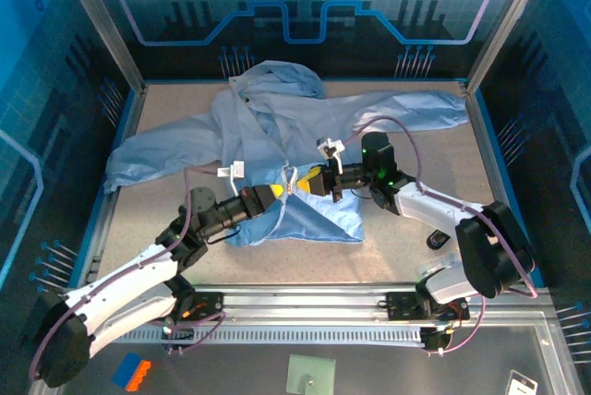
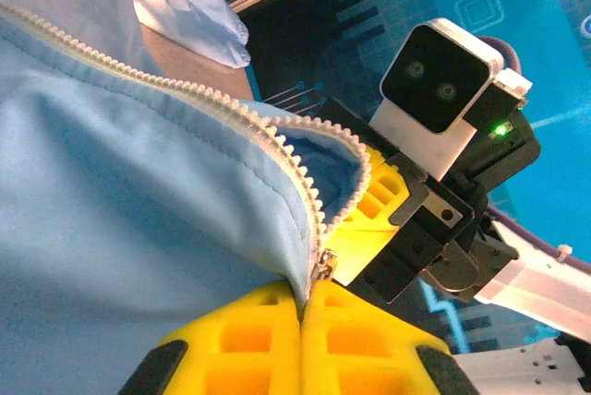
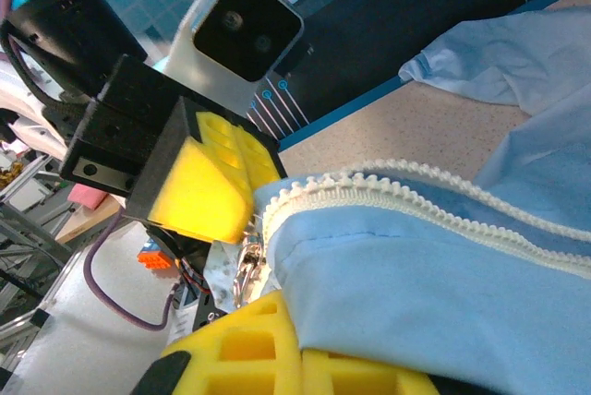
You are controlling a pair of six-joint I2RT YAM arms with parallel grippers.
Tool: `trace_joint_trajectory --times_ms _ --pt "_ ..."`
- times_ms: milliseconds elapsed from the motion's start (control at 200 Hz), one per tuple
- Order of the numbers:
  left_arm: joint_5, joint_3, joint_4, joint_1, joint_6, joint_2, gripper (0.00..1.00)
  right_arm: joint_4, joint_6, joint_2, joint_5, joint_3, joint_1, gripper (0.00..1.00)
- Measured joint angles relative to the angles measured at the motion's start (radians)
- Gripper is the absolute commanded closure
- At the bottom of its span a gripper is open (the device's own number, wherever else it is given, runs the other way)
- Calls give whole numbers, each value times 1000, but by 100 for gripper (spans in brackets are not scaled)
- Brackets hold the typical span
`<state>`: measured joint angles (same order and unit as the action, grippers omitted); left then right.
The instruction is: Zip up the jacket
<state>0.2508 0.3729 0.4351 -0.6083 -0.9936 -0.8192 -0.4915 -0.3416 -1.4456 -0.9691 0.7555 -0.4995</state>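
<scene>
The robot's right gripper is holding a fold of the jacket beside the metal slider, so it should open and take the pull tab (image 3: 246,273) before zipping up.
The pale blue jacket (image 1: 277,127) lies spread on the table, hood at the back, its lower front lifted between the arms. My left gripper (image 1: 280,194) and right gripper (image 1: 311,183) meet tip to tip at the bottom of the white zipper. In the left wrist view my left gripper (image 2: 301,308) is shut on the jacket edge just below the metal slider (image 2: 327,262). In the right wrist view my right gripper (image 3: 297,345) is shut on a fold of the jacket (image 3: 434,275), with the slider (image 3: 246,267) beside it. The zipper teeth (image 2: 166,81) run apart above.
A small dark object (image 1: 439,240) lies on the table near the right arm. The aluminium rail (image 1: 305,303) runs along the front edge, with an orange and blue block (image 1: 134,372) and a green square (image 1: 309,377) below it. Enclosure walls stand close at the left, right and back.
</scene>
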Motion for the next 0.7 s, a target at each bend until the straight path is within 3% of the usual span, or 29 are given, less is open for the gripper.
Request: trace_joint_trajectory --times_ms 450,575,700 --pt "19 131 -382 -29 186 32 100 -9 -30 5 -12 -39 -11 94" --pt "27 149 -475 -32 212 33 100 -36 -53 2 -3 -63 -9 72" --pt "30 151 -589 -32 224 32 100 -51 -64 2 24 -79 8 59"
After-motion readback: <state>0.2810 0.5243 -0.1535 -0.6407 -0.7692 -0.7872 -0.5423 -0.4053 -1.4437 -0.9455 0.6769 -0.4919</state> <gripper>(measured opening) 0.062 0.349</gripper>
